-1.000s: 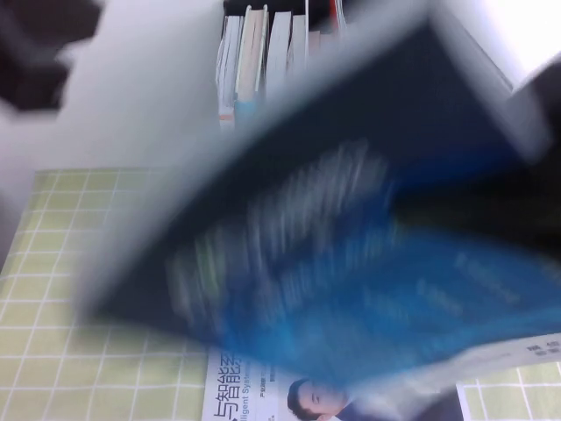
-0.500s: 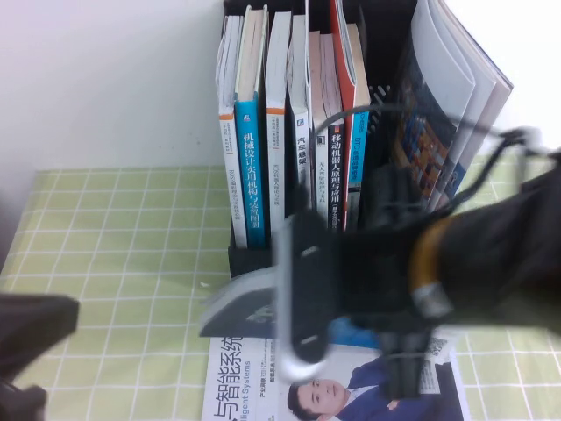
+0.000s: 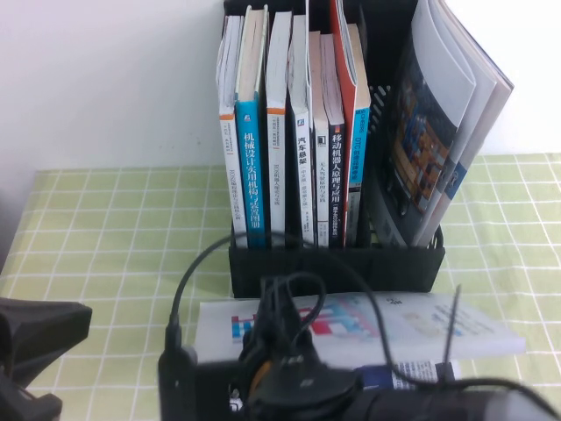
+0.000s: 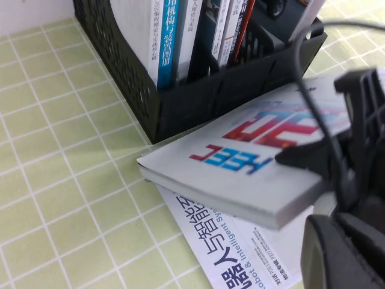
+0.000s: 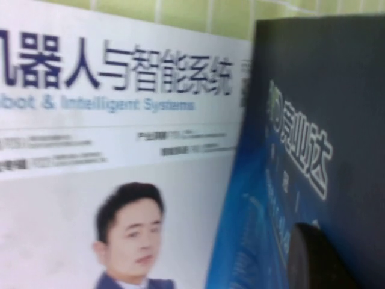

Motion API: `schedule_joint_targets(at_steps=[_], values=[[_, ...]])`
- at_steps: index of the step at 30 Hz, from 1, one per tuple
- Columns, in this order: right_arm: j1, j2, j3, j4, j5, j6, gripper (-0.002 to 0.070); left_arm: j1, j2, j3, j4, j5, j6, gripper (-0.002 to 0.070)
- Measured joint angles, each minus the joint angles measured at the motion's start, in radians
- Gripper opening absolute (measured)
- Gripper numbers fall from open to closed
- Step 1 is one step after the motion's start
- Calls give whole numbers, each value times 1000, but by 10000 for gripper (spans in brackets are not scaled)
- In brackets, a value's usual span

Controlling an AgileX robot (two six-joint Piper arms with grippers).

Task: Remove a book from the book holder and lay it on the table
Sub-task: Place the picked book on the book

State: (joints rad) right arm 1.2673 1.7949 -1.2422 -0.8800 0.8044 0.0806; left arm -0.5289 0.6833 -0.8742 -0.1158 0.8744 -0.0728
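Next, my right gripper puts the book down flat on the white magazine (image 3: 344, 379) in front of the book holder.
The book (image 3: 412, 320) has a white cover with red-and-blue "HEEC" letters. It is held tilted in front of the book holder (image 3: 333, 263), over a white magazine; it also shows in the left wrist view (image 4: 228, 174), its near corner slightly raised. My right gripper (image 4: 355, 138) is shut on the book's edge, one black finger on the cover. In the right wrist view a dark blue cover (image 5: 325, 120) sits against my finger (image 5: 316, 262). My left gripper (image 3: 35, 346) hovers high at the table's (image 3: 105, 263) front left, clear of the book.
The holder (image 4: 180, 102) holds several upright books (image 3: 289, 132) and floppy dark magazines (image 3: 429, 132) in its right slot. The white magazine with a man in a suit (image 5: 120, 180) lies under the book. My right arm (image 3: 298, 386) and its cables fill the front centre.
A second ago the book's dark cover swung close past the camera. It was then brought down in front of the holder and is now still held tilted, white side up. The right arm has dropped lower.
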Motion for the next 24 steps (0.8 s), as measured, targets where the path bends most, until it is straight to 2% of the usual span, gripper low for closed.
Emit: schedule_joint_targets(at_steps=[5, 19, 24], values=[[27, 54, -6, 66, 18, 13, 128, 0, 0, 0, 0, 0, 12, -3], [31, 133, -10, 387, 10, -161, 128, 0, 0, 0, -7, 0, 19, -3], [28, 133, -18, 426, -2, -100, 128, 0, 0, 0, -9, 0, 19, -3]])
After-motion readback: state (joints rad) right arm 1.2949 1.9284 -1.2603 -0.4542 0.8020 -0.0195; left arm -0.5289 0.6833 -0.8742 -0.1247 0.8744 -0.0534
